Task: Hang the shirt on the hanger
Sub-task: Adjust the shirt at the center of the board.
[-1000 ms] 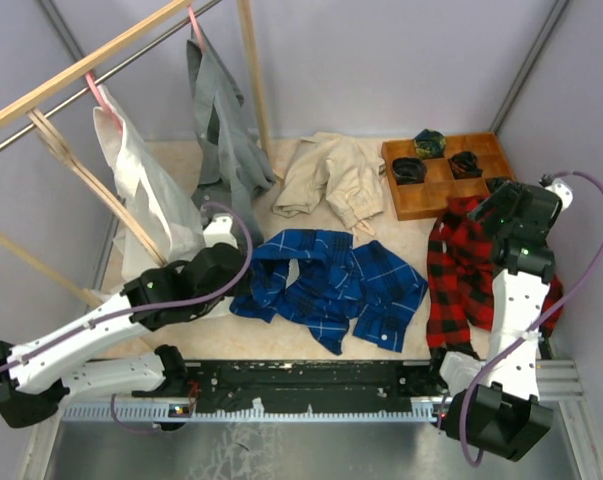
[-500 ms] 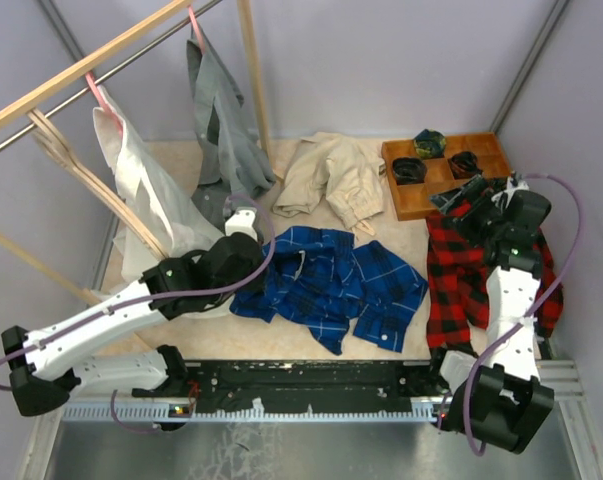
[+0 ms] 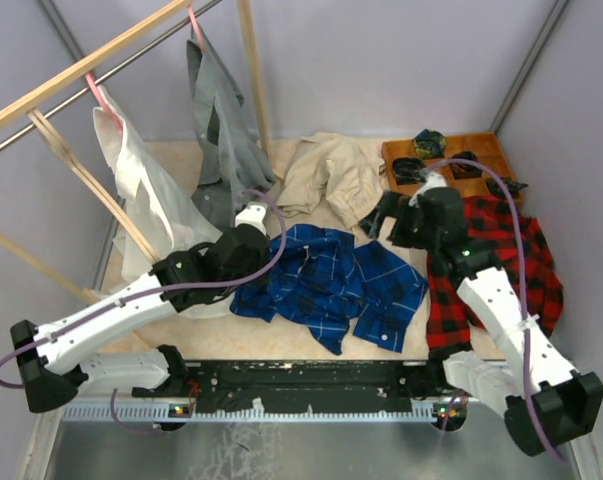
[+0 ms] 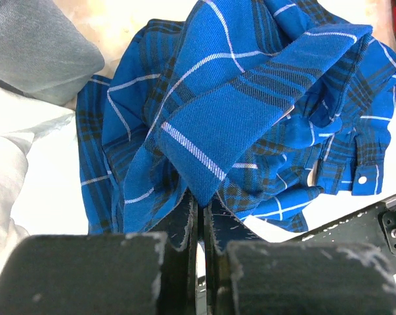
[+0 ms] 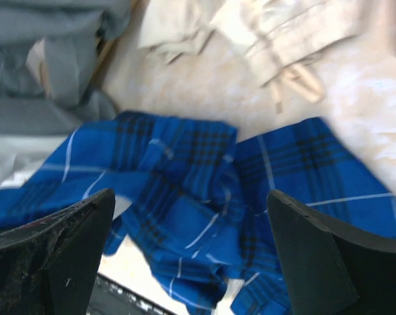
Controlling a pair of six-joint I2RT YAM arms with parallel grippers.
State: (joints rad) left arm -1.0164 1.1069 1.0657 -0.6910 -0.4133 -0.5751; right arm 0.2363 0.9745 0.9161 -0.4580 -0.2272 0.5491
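Next, my right gripper will go to the blue shirt's far edge (image 3: 335, 238) (image 5: 203, 141), in front of the beige garment, and take hold there.
The royal-blue checked shirt (image 3: 336, 280) lies crumpled on the table in front of the arms. My left gripper (image 3: 263, 240) is at its left edge, shut on a raised fold of the blue shirt (image 4: 204, 125), which fills the left wrist view (image 4: 199, 209). My right gripper (image 3: 381, 222) is open and empty, above the shirt's upper right part; the shirt (image 5: 184, 197) shows blurred between its fingers (image 5: 191, 246). Pale wooden hangers hang from the rack at the left, in front of the white shirt.
A white shirt (image 3: 146, 200) and a grey garment (image 3: 221, 130) hang on pink hangers from the rack at the left. A beige garment (image 3: 331, 175) lies behind the blue shirt. A wooden tray (image 3: 421, 195) of rolled socks and a red-and-black plaid shirt (image 3: 496, 265) are at the right.
My right arm swung left, from over the red plaid shirt to above the blue shirt. My left gripper moved slightly right, holding the blue shirt's left edge.
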